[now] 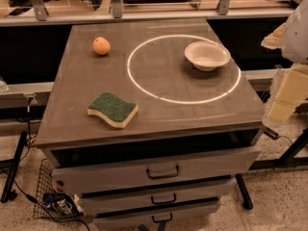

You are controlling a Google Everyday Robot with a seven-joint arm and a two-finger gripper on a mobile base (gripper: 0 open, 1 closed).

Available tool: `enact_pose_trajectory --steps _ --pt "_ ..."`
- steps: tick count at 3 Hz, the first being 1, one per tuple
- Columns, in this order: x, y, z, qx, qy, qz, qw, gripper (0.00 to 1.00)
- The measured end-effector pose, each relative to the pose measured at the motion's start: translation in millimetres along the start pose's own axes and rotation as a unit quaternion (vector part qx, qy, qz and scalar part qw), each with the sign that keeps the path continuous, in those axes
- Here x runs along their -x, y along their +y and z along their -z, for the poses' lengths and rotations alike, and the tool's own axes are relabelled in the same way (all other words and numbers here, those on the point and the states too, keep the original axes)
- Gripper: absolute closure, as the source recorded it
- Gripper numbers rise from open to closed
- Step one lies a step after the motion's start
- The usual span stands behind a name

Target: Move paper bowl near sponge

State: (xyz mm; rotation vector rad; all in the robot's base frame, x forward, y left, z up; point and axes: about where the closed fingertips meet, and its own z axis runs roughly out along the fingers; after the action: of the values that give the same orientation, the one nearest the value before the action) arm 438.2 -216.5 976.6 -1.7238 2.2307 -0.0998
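Next, my gripper goes to the paper bowl's rim (pixel 222 63) and closes there, on the side facing away from the orange fruit.
The paper bowl (pixel 207 55) is off-white and shallow. It stands upright on the grey cabinet top (pixel 159 114), at the back right, inside a bright ring of light. The sponge (pixel 112 109), dark green on top with a pale yellow base, lies flat near the front left of the top. My gripper (pixel 288 88) shows as pale cream parts at the right edge of the camera view. It is beside the cabinet, off its right side, and well apart from the bowl.
A small orange fruit (pixel 101 45) sits at the back left of the top. The cabinet has three drawers (pixel 162 171) below, the upper one slightly open. A metal rail (pixel 144 13) runs behind. A wire basket (pixel 53 196) and cables lie on the floor at the left.
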Motion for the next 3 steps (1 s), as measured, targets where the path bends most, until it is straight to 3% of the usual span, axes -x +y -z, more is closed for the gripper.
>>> enact_pose_trajectory --steps 1,2,3 --pt "0 0 0 0.0 0.0 0.0 1.0 0.0" --pt "3 -59 -28 -0.032 -0.01 0.015 0.9993 0.0" --pt "12 -137 -59 -0.087 -0.035 0.025 0.9953 0.0"
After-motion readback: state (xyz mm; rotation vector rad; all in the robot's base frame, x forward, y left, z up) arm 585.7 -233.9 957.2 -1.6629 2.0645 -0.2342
